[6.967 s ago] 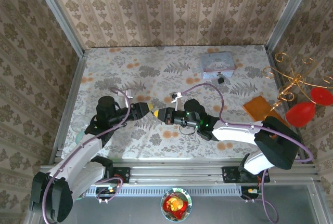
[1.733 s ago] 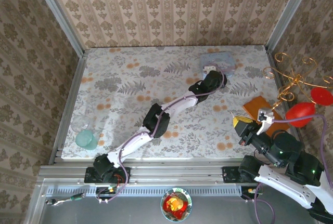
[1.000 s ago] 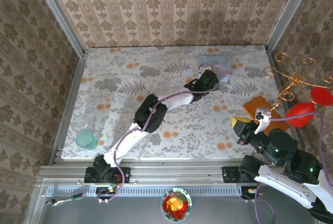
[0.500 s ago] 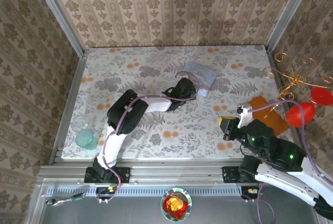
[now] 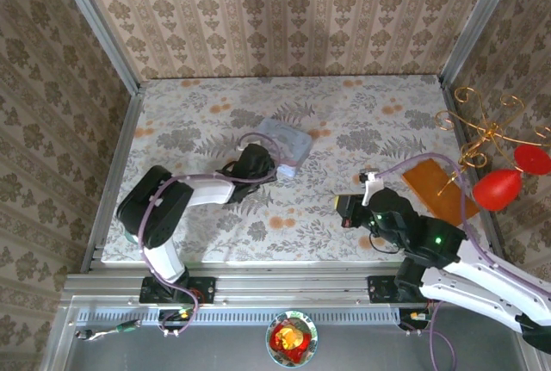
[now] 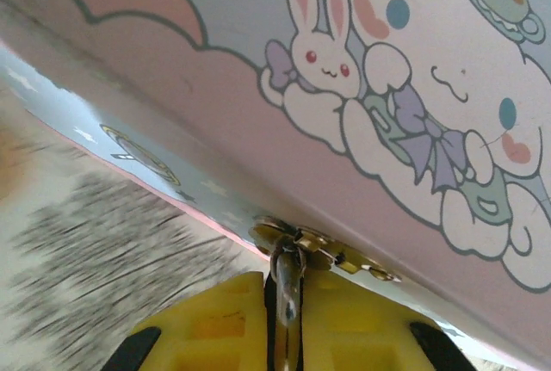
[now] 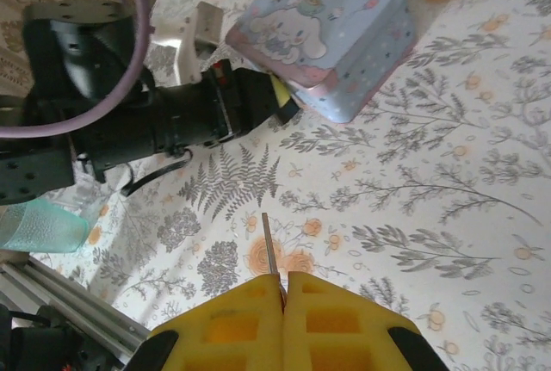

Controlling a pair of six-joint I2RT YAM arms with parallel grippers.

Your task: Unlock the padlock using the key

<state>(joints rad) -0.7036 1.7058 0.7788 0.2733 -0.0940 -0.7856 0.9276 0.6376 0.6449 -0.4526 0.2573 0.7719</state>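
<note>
The tin's hasp side faces away from the key in the robot's right gripper, so next the left gripper turns the tin around, then opens and takes hold again of the padlock [image 6: 287,275].
The pale blue rabbit-print tin [image 5: 284,143] lies tilted at mid-table. My left gripper [image 5: 261,165] is at its near left side. In the left wrist view the left gripper [image 6: 285,292] is shut on the padlock [image 6: 287,275]. The padlock's thin silvery shackle hangs from the tin's brass hasp [image 6: 325,247], and its body is hidden between the yellow fingers [image 6: 215,319]. My right gripper [image 5: 345,210] hovers to the tin's right and nearer. In the right wrist view the right gripper [image 7: 284,281] is shut on the key [image 7: 269,246], whose thin blade points toward the tin [image 7: 323,35].
A teal cup [image 5: 143,231] and a clear glass [image 5: 133,206] stand at the left edge. An orange square [image 5: 435,183] lies at the right. A gold wire stand [image 5: 484,134] with red balloons [image 5: 498,188] is beside it. Papered walls close three sides.
My left gripper has dragged the tin from the back right toward the middle, folding the arm back. The right arm has come left over the table with the key.
</note>
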